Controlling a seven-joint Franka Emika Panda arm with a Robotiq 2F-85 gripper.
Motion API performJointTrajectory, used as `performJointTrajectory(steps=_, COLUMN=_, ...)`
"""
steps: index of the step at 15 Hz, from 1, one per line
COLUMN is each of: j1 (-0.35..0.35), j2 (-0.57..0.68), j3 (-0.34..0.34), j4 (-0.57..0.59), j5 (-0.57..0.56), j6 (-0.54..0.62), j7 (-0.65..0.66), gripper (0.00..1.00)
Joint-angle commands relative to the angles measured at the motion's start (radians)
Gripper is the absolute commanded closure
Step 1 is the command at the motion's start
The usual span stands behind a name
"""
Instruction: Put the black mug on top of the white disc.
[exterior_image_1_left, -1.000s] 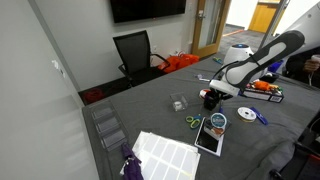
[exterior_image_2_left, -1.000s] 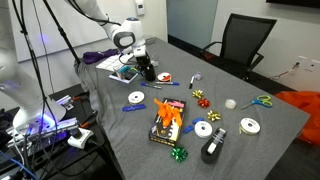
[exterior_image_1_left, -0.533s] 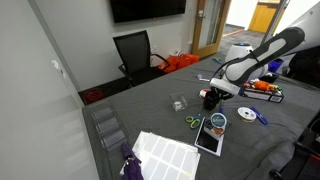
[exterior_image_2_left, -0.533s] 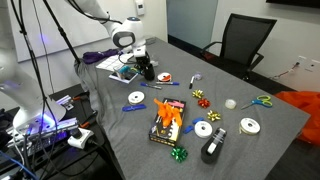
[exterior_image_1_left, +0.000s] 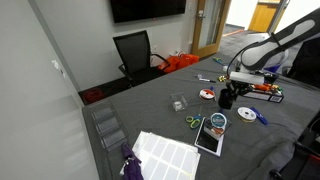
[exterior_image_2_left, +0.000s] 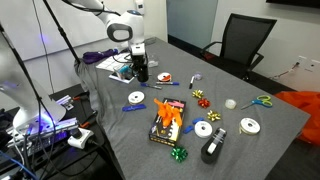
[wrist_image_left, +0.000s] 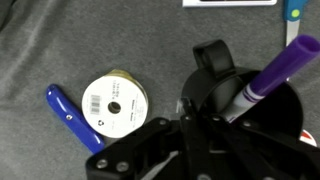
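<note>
I need to release the black mug from my gripper on top of the white disc (exterior_image_1_left: 246, 113) (wrist_image_left: 117, 104) next to the blue utility knife.
The black mug (wrist_image_left: 262, 110) fills the right of the wrist view, handle towards the top, with a purple marker (wrist_image_left: 270, 72) standing in it. My gripper (wrist_image_left: 186, 125) is shut on the mug's rim and holds it just above the table in both exterior views (exterior_image_1_left: 228, 99) (exterior_image_2_left: 141, 72). The white disc (wrist_image_left: 113, 101) lies flat on the grey table to the left of the mug, apart from it. It also shows in both exterior views (exterior_image_1_left: 245, 113) (exterior_image_2_left: 136, 98).
A blue utility knife lies beside the disc. A dark tablet (exterior_image_1_left: 210, 138) carries a teal-faced disc (exterior_image_1_left: 217, 122). Scissors (exterior_image_1_left: 193, 122), a white keyboard-like sheet (exterior_image_1_left: 165, 155), more discs (exterior_image_2_left: 203, 128) (exterior_image_2_left: 249, 125), an orange packet (exterior_image_2_left: 168, 118) and bows lie around.
My gripper has carried the mug sideways across the table, from beside the tablet to a spot close to the white disc. The arm now stands higher.
</note>
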Motion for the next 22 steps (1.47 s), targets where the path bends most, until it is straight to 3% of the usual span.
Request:
performJointTrajectory(steps=1, j1=-0.046, j2=-0.099, j3=-0.039, j4=-0.057, j5=-0.076, j6=-0.052, j7=-0.123, gripper=0.98)
performJointTrajectory(steps=6, j1=-0.109, j2=-0.121, j3=-0.098, j4=-0.081, j5=-0.175, j6=-0.061, j7=-0.311, gripper=0.98)
performJointTrajectory(steps=9, j1=-0.133, j2=-0.114, j3=-0.113, j4=-0.117, j5=-0.180, j6=-0.044, j7=-0.414, gripper=0.98)
performJointTrajectory(steps=15, j1=-0.139, j2=-0.107, j3=-0.096, j4=-0.217, j5=-0.134, j6=0.046, j7=-0.499, gripper=0.98)
performJointTrajectory(steps=22, j1=-0.150, j2=-0.126, j3=-0.053, j4=-0.271, j5=0.006, j6=0.110, j7=-0.635, gripper=0.98)
